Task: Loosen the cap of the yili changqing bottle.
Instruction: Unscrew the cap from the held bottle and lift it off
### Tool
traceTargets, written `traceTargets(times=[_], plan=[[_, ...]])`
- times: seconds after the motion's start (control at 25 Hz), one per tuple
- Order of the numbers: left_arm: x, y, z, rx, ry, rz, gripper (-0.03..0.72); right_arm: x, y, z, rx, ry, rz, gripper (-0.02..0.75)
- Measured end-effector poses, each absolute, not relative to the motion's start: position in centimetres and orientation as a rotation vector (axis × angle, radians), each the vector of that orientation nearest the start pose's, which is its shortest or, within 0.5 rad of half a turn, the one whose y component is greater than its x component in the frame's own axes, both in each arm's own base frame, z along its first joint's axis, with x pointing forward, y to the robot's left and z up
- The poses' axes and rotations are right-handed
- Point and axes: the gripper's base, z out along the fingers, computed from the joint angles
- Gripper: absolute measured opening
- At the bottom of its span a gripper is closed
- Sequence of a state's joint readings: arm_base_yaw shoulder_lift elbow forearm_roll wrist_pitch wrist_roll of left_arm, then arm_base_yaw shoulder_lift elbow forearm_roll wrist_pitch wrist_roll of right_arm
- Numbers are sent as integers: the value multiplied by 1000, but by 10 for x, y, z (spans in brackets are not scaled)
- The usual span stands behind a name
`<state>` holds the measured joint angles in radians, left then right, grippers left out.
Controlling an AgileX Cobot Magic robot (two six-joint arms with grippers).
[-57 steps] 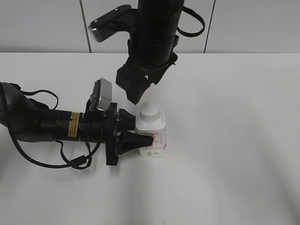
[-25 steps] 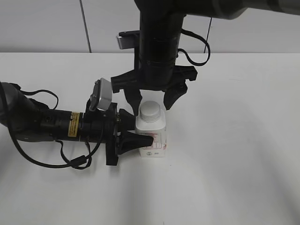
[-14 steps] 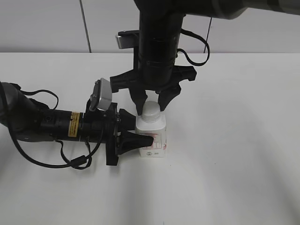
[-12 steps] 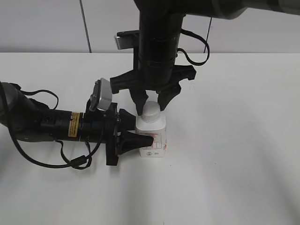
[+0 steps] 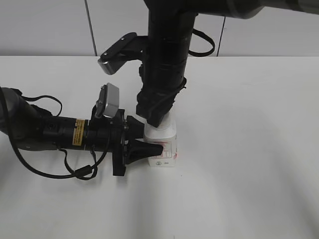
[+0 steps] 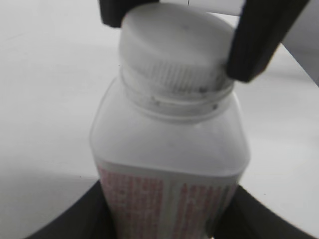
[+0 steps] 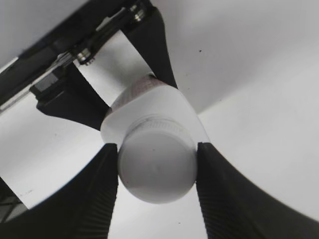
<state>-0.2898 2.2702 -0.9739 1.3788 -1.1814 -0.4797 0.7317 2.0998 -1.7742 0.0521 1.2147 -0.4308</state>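
My right gripper is at a slant with the cap still on the bottle's neck, so I need to open it, turn it back and grip the cap's rim (image 7: 157, 167) to twist.
The yili changqing bottle (image 5: 163, 148) stands upright on the white table, small, white, with a red printed label (image 6: 164, 209). My left gripper (image 5: 142, 144) lies low from the left and is shut on the bottle's body (image 6: 169, 149). My right gripper (image 5: 155, 119) comes down from above and is shut on the cap (image 7: 156, 168), one black finger on each side of it. The cap (image 6: 175, 47) is white, round and ribbed at the rim. In the exterior view the right gripper hides the cap.
The white table (image 5: 249, 149) runs wide to the right and front of the bottle. A grey-white panelled wall (image 5: 45, 27) stands behind the table's far edge. The left arm's cable (image 5: 50, 172) loops on the table at the left.
My right gripper came down over the bottle, shut on the cap, and has since turned about its axis with the cap in it. The left gripper and bottle have stayed still.
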Motion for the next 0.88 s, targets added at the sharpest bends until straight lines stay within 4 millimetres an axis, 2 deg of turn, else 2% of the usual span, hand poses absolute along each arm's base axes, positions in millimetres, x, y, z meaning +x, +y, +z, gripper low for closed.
traceTargets(times=[0.16, 0.36, 0.44, 0.64, 0.76, 0.88], plan=[[310, -179, 61, 1334, 1531, -1103, 330, 321, 294, 219, -1779, 2450, 92, 382], [310, -179, 61, 1334, 1531, -1103, 330, 321, 295, 220, -1789, 2440, 98, 382], [310, -179, 61, 1336, 1530, -1104, 330, 321, 295, 220, -1738, 2478, 107, 397], [310, -179, 61, 1338, 1530, -1104, 329, 320, 295, 219, -1635, 2557, 120, 568], [310, -179, 61, 1338, 1530, -1104, 329, 320, 295, 219, -1549, 2613, 131, 573], [309, -179, 61, 1340, 1529, -1105, 329, 319, 294, 224, -1374, 2703, 148, 573]])
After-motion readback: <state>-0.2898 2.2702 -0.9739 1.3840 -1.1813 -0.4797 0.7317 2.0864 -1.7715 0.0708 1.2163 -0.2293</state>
